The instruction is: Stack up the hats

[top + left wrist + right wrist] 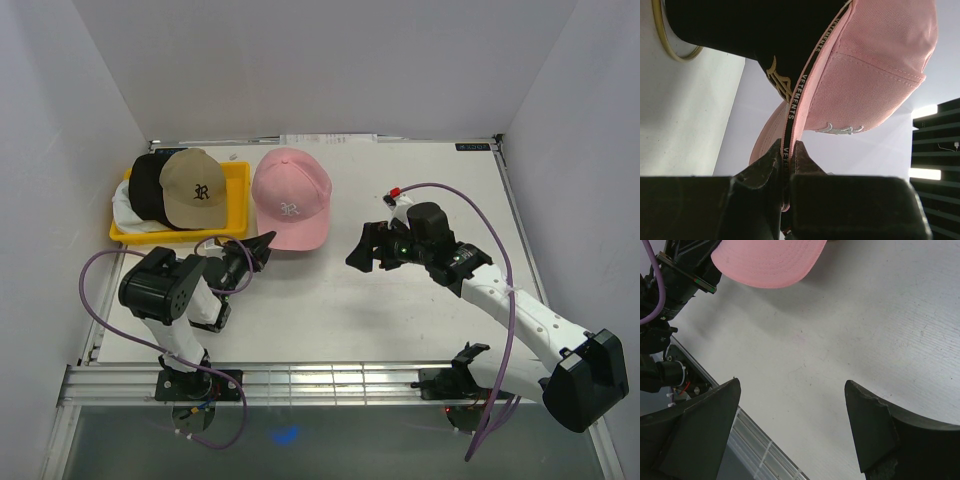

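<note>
Next, my left gripper releases the pink hat over the black hat with gold embroidery (293, 203) (755, 27) on the table.
A pink hat (290, 200) sits in the middle of the table, its brim (770, 262) pointing toward the arms. My left gripper (262, 244) is shut on its lower left rim. In the left wrist view the fingers pinch the black lettered brim edge of the pink hat (875, 75) at my left gripper (789, 147). Black fabric with gold embroidery (776, 77) shows under the pink crown. A tan hat (195, 188) lies over a black hat (147, 185) and white fabric (124, 207) in the tray. My right gripper (362, 250) hovers open to the right of the pink hat, and my right gripper (792, 390) holds nothing.
The yellow tray (236, 178) stands at the back left. A thin gold curve (670, 47) shows at the top left of the left wrist view. White walls enclose the table on three sides. The metal rail (330, 378) runs along the near edge.
</note>
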